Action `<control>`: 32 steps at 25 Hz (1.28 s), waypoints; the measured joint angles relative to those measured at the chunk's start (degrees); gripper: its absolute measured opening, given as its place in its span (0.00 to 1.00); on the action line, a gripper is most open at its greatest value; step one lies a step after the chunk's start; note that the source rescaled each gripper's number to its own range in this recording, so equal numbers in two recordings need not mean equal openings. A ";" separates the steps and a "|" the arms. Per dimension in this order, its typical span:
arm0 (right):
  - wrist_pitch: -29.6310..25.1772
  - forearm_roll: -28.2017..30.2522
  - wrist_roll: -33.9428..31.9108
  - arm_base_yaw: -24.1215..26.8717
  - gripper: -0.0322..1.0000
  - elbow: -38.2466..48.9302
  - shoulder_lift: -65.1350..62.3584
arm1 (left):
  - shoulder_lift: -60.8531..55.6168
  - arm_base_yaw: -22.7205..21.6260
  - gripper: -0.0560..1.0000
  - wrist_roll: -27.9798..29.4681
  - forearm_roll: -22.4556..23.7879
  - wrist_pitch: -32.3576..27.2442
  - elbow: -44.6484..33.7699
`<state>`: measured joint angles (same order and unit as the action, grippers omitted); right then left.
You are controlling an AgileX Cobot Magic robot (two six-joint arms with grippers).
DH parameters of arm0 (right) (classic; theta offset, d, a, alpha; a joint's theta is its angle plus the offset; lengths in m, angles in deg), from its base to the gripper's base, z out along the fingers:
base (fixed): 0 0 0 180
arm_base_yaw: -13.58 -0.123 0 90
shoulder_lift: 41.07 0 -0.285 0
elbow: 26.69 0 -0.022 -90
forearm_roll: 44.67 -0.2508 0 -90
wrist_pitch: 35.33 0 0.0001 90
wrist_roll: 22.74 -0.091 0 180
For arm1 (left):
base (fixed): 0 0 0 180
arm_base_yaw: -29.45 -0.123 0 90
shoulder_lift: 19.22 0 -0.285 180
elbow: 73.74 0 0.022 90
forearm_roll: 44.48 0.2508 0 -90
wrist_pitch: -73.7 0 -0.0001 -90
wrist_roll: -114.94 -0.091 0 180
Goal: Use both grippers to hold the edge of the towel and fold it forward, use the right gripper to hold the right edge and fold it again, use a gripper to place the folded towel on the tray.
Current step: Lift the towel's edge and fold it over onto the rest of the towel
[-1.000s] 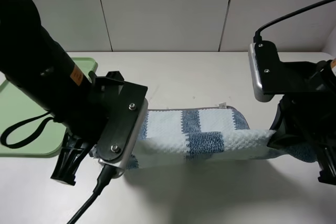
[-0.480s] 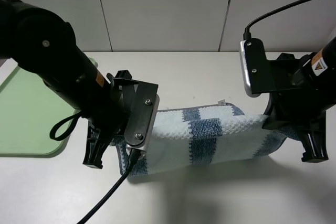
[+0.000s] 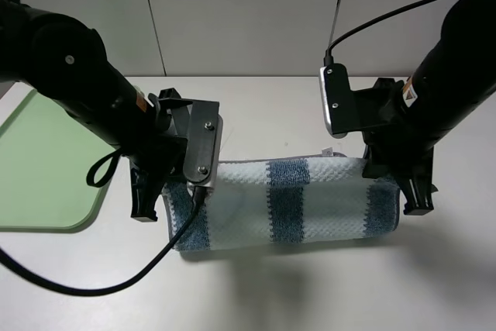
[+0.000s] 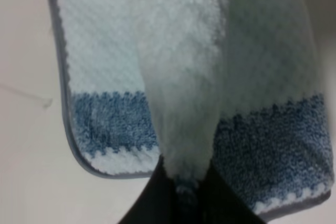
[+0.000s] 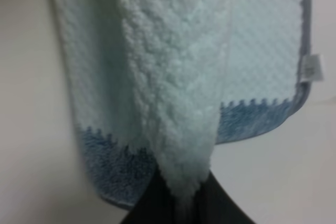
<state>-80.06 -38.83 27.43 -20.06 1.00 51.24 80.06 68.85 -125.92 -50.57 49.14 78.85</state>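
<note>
My right gripper has the towel's lifted edge. It will let go of it on the lower layer's far corner (image 3: 358, 163) (image 5: 281, 109) near the white tag.
The striped blue and white towel (image 3: 291, 203) lies doubled over on the table, its lifted edge carried to the far side. My left gripper (image 3: 165, 190) is shut on the towel's left end, and my right gripper (image 3: 387, 174) is shut on its right end. In the left wrist view, black fingers (image 4: 152, 203) pinch a fold of pale cloth (image 4: 181, 103), with the grey hem (image 4: 64, 103) beside it. The right wrist view shows the same pinch (image 5: 181, 195), a lower layer with the hem (image 5: 306, 35) and a white tag (image 5: 311, 69). The light-green tray (image 3: 46, 168) lies to the left.
A pale panelled wall (image 3: 248, 13) stands behind the white table (image 3: 310, 292). The left arm's black cable (image 3: 116, 281) loops across the table in front of the tray. The right arm's cable (image 3: 387, 17) arcs up toward the wall.
Both arms have swung toward the wall, carrying the towel's held edge over the rest. The cloth now lies lower and flatter, doubled on the table.
</note>
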 joint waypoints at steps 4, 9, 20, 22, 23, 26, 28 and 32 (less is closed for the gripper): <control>2.89 0.55 0.24 0.00 0.03 -0.36 2.61 | 0.00 -1.55 0.05 0.00 0.18 1.40 0.00; 5.65 0.99 0.60 0.00 0.03 -0.36 3.84 | 0.55 -2.95 0.05 0.00 0.84 4.15 0.00; 8.85 2.00 0.60 0.00 0.03 -0.36 4.67 | 7.77 -3.33 0.05 0.00 3.81 10.46 0.00; 9.31 2.18 0.64 0.00 0.03 -0.36 4.67 | 8.50 -3.33 0.05 0.00 3.93 12.02 0.00; 9.51 2.18 0.64 0.00 0.03 -0.36 4.67 | 8.86 -3.33 0.05 0.00 4.05 12.72 0.00; 9.90 2.25 0.64 0.00 0.03 -0.36 4.67 | 9.54 -3.33 0.05 0.00 4.09 15.16 0.00; 9.95 2.32 0.64 0.00 0.03 -0.36 4.67 | 9.73 -3.33 0.05 0.00 4.09 16.65 0.00; 10.13 2.58 0.64 0.00 0.03 -0.36 4.67 | 9.85 -3.33 0.05 0.00 4.09 18.27 0.00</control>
<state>-69.93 -36.25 28.07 -20.06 0.64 55.91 89.91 65.52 -125.92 -46.49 67.41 78.85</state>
